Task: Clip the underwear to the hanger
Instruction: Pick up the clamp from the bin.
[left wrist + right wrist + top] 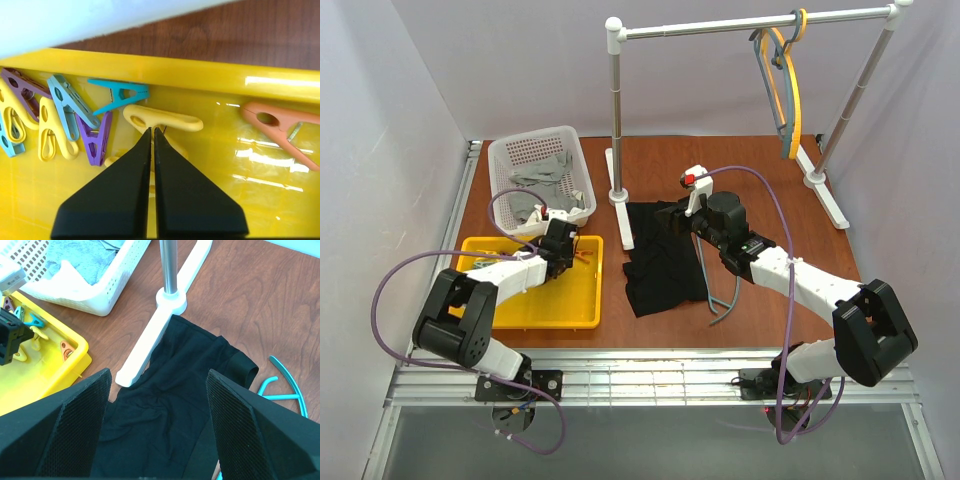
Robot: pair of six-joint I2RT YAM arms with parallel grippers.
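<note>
My left gripper's fingers are closed across the lower leg of the yellow clothespin, so next I open them, back away, and grip the end of that leg (pixel 184 153).
The black underwear (pixel 660 265) lies crumpled on the brown table beside the rack's foot; it also shows in the right wrist view (pixel 185 390). The teal hanger (pixel 725 300) lies on the table at its right, partly under my right arm; a curved piece of it shows in the right wrist view (pixel 285 385). My right gripper (pixel 685 215) hovers open and empty over the underwear (pixel 159 375). My left gripper (pixel 563 250) is shut inside the yellow tray (pixel 200 72), its tips (pixel 152 130) at a yellow clothespin (pixel 165 119).
Teal (pixel 122 94), purple (pixel 97 140) and orange (pixel 280 122) clothespins lie in the tray. A white basket (pixel 510 150) of grey cloths stands behind it. The clothes rack (pixel 615 110) carries a yellow hanger (pixel 798 90) and a grey-blue one (pixel 770 90); its white foot (pixel 150 340) touches the underwear.
</note>
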